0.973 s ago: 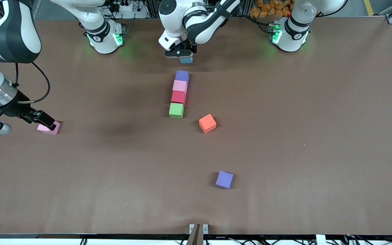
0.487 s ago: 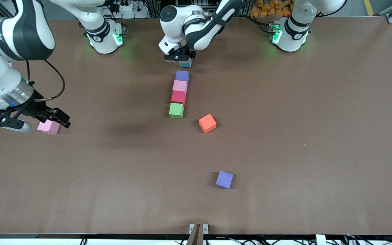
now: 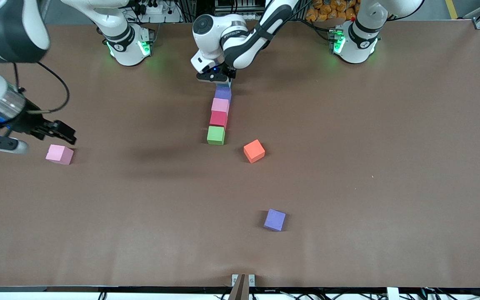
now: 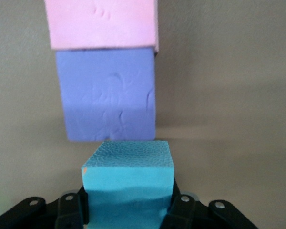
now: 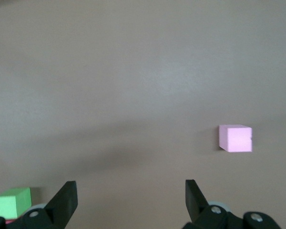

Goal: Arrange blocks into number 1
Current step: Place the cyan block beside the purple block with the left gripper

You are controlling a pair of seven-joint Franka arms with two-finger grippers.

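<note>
Next, my left gripper lets go of the light blue block on the table, flush against the purple end of the column (image 3: 224, 87) (image 4: 113, 174). The light blue block is now just above the table.
Four blocks form a column: purple (image 3: 223, 92), pink (image 3: 220, 105), red (image 3: 218, 118), green (image 3: 216, 135). My left gripper (image 3: 216, 78) is shut on the light blue block (image 4: 128, 174), just above the table at the column's purple end. In the left wrist view that block nearly meets the purple block (image 4: 107, 95), with the pink one (image 4: 101, 24) after it. My right gripper (image 3: 67, 135) is open and empty, over the table beside a loose pink block (image 3: 59, 154), not touching it. In its wrist view the gripper (image 5: 131, 191) shows that pink block (image 5: 235, 138).
An orange block (image 3: 254, 151) lies loose beside the green end of the column, toward the left arm's end. A second purple block (image 3: 274, 220) lies alone nearer the front camera. The green block (image 5: 11, 202) shows at the edge of the right wrist view.
My left gripper has carried the light blue block down to the purple end of the column. My right gripper has drawn back from the loose pink block, which stays put.
</note>
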